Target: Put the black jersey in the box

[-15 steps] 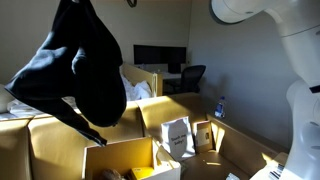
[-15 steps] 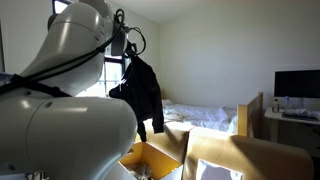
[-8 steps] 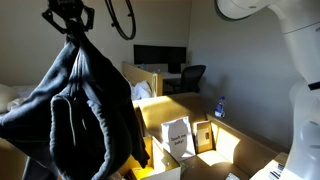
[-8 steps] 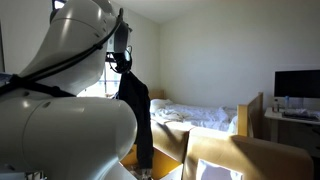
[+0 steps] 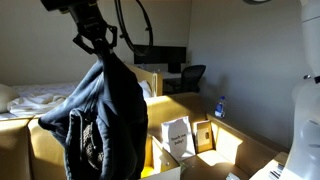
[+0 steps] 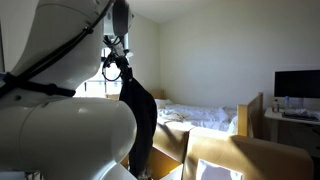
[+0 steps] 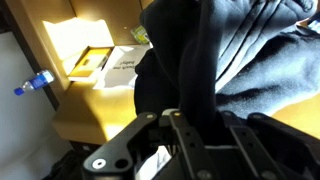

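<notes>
The robot's gripper will release the black jersey, which dangles above the box now, inside the open box (image 5: 128,158), next to the white carton with writing on it.
The black jersey (image 5: 100,120) hangs in a long bunch from my gripper (image 5: 97,45), which is shut on its top. It dangles above the open cardboard box (image 5: 165,168). In an exterior view the jersey (image 6: 138,120) hangs straight down from the gripper (image 6: 119,68) over the box (image 6: 165,165). In the wrist view the dark cloth (image 7: 200,70) fills the frame between the jaws (image 7: 195,130), with the sunlit sofa beyond.
A white paper sign and a small brown box (image 5: 203,135) stand on the sofa. A blue bottle (image 5: 220,106) stands by the sofa. A bed (image 6: 205,117), a desk with monitor (image 6: 297,85) and an office chair (image 5: 190,78) lie behind.
The gripper has carried the jersey sideways and lower over the box. The cloth has swung and now hangs in a narrower, straighter bunch.
</notes>
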Controlling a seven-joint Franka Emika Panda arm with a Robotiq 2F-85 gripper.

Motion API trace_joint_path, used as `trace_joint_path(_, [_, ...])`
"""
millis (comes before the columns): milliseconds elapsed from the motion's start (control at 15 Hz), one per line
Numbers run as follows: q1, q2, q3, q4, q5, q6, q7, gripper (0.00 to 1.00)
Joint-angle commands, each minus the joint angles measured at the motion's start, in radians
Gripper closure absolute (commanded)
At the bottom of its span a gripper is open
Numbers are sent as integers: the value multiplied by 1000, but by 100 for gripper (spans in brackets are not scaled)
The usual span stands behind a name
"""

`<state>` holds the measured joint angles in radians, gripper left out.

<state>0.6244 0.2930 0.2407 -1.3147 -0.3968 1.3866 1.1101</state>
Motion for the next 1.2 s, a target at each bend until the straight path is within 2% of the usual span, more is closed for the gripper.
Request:
trace_joint_path(0, [-49,-128,-25,-251,10,44,60,95])
trace_joint_path(67, [-47,-130,-38,-304,-53,2,58,95])
trace_joint_path(133, [-73,-130,-26,-353,-90,4,63,95])
trace_joint_path(467, [-153,-112,-34,-643,-267,55,168,95])
trace_joint_path(600, [-180,-87,-34,-710,-317,82,230,95])
trace_joint_path(733, [-200,-41,-40,-698,-359,113,297,95])
trace_joint_path(867, [-213,7,-46,-631,-401,149,352,95])
trace_joint_path(1133, [-202,116,-32,-433,-413,261,402,95])
